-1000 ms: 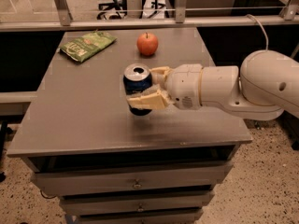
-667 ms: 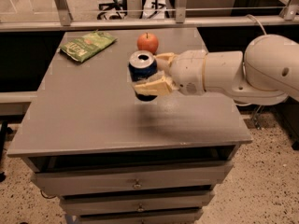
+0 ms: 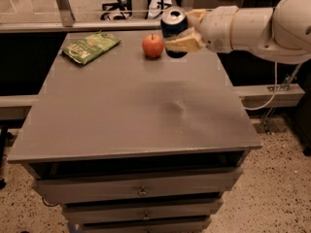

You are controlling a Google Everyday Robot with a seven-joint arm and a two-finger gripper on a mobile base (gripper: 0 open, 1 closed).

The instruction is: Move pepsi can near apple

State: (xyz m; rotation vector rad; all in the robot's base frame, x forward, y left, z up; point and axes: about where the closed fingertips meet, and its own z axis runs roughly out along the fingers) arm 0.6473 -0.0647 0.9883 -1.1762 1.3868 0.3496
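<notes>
The pepsi can in my gripper needs to be set down next to the apple (image 3: 181,52), on the side of the apple that is away from the green snack bag. The can is still in the air over the table.
The pepsi can (image 3: 173,24) is dark blue with a silver top. My gripper (image 3: 187,31) is shut on it, reaching in from the right, and holds it in the air over the far part of the grey table (image 3: 136,110). The red-orange apple (image 3: 153,45) sits on the table just left of the can and a little below it. The can's lower half is partly covered by my tan fingers (image 3: 183,43).
A flat green snack bag (image 3: 91,46) lies at the table's far left. My white arm (image 3: 257,25) spans the upper right. Drawers (image 3: 141,191) sit under the table front. Chairs and railings stand behind the table.
My gripper has carried the can up and toward the far side of the table, from mid-table to just right of the apple.
</notes>
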